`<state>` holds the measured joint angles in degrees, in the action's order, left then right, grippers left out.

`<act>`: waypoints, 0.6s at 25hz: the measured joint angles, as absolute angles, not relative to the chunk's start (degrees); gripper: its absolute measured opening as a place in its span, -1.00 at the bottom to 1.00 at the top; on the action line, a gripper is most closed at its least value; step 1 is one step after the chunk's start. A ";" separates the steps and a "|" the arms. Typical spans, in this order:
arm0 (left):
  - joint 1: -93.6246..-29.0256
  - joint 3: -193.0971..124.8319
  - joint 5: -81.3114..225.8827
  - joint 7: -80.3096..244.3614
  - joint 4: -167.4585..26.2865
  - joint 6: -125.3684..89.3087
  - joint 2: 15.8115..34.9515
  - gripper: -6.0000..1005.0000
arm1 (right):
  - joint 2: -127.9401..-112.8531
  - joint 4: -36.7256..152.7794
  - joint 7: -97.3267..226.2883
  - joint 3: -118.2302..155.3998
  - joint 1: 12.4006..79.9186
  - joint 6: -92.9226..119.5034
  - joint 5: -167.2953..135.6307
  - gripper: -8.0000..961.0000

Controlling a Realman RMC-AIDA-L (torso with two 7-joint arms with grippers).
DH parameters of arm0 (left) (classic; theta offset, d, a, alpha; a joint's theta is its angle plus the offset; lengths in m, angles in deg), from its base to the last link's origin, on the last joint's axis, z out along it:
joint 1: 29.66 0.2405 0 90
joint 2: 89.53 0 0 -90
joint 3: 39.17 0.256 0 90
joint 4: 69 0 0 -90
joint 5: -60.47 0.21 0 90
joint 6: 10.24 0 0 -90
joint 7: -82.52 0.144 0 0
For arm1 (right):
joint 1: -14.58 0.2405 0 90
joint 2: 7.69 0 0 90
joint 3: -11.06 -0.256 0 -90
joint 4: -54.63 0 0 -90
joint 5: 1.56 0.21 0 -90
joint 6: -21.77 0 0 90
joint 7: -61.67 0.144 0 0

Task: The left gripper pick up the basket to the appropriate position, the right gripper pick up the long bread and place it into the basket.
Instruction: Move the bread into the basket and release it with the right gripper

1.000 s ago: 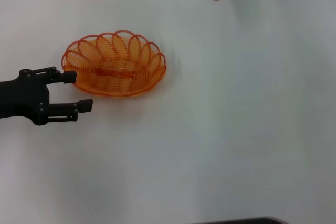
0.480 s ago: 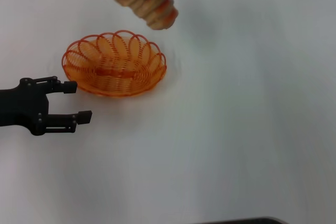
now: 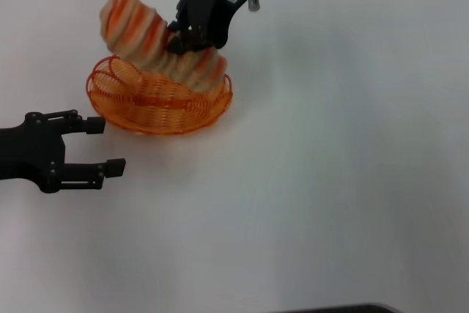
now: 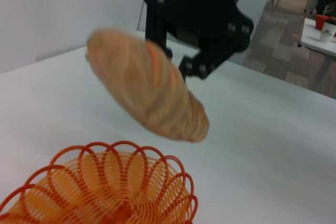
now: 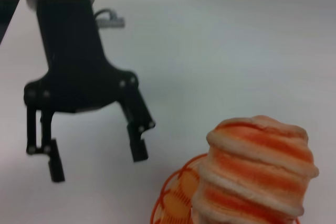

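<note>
I need to lay the long bread, held tilted over the basket now, lengthwise on the bottom of the orange wire basket (image 3: 163, 100) with my right gripper.
The orange wire basket (image 3: 173, 123) sits on the white table, left of centre in the head view. My right gripper (image 3: 187, 40) is shut on the long bread (image 3: 139, 31). It holds the loaf tilted over the basket, with the lower end just above or touching the right rim. My left gripper (image 3: 100, 146) is open and empty, a short way left of and nearer than the basket, not touching it. The left wrist view shows the bread (image 4: 147, 98), the right gripper (image 4: 202, 22) and the basket (image 4: 107, 184). The right wrist view shows the left gripper (image 5: 96, 164), the bread (image 5: 258, 174) and the basket rim (image 5: 167, 203).
The white table (image 3: 330, 181) stretches bare to the right of and in front of the basket. A dark edge (image 3: 344, 308) shows at the bottom of the head view.
My right gripper has carried the bread down and to the left, from the far edge of the view to just over the basket. My left gripper has drawn back slightly from the basket.
</note>
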<state>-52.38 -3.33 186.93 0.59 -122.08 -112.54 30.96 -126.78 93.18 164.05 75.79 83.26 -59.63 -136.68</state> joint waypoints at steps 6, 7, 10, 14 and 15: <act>-52.41 -3.30 187.61 0.32 -122.07 -112.55 30.97 0.68 | -127.31 89.63 163.59 80.65 85.36 -56.53 -138.36 -0.66; -52.41 -3.30 187.61 0.32 -122.07 -112.55 30.97 0.65 | -127.33 89.27 163.43 81.03 85.49 -56.20 -138.37 -0.66; -52.37 -3.30 187.63 0.33 -121.91 -112.54 31.03 0.57 | -127.49 88.25 162.82 81.80 85.94 -55.54 -138.40 -0.65; -52.37 -3.37 187.65 0.32 -121.77 -112.54 31.05 0.56 | -127.66 86.24 162.29 82.60 86.85 -54.42 -138.48 -0.61; -52.37 -3.37 187.66 0.32 -121.77 -112.54 31.05 0.56 | -127.68 85.90 162.20 82.87 87.00 -54.06 -138.48 -0.60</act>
